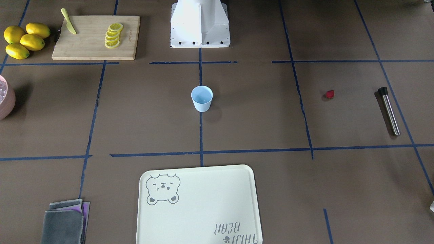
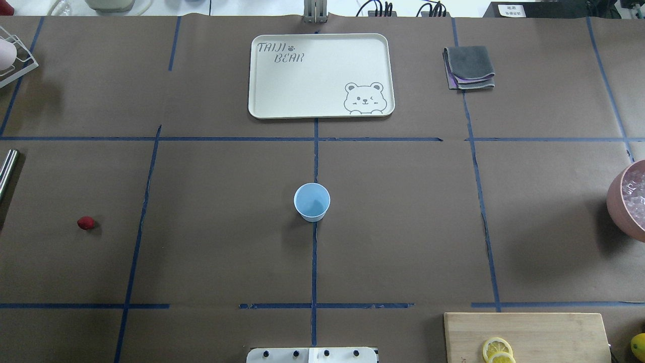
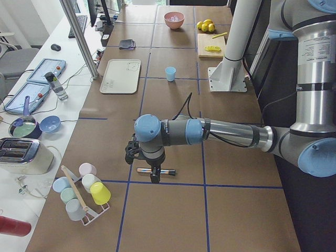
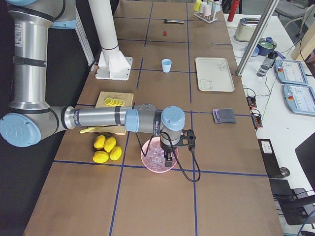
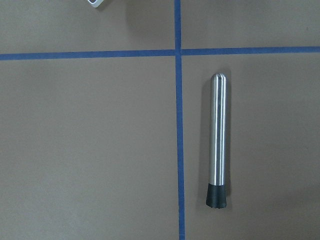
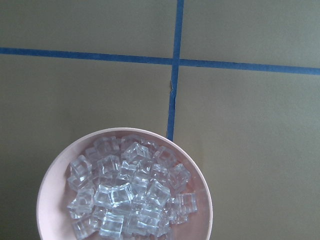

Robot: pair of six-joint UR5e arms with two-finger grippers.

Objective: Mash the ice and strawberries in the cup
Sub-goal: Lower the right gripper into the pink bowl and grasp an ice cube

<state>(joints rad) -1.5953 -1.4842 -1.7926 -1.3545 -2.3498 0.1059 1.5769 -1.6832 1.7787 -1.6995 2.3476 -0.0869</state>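
An ice cube sits at the top of the pile, near the middle of the pink bowl (image 1: 1, 90) (image 6: 111, 225). My right gripper should close on it.
The pale-blue cup (image 2: 312, 201) stands upright at the table's middle, and its inside shows only pale blue. The dark-red strawberry (image 2: 85, 223) lies alone on the table toward my left, but on the right in the front view (image 1: 330, 94). The ice (image 6: 125, 190) is piled in a pink bowl (image 6: 50, 185) at my far right. A steel muddler (image 5: 218, 140) with a black tip lies at my far left. My left gripper (image 3: 154, 176) hovers over the muddler, and my right gripper (image 4: 169, 156) hovers over the bowl. I cannot tell whether either is open or shut.
A cream bear tray (image 2: 262, 75) lies at the far middle, with a folded grey cloth (image 2: 468, 68) to its right. A wooden board (image 1: 88, 51) holds lemon slices and a yellow knife, with whole lemons (image 1: 25, 40) beside it. A cup rack (image 3: 81, 191) stands at the left end.
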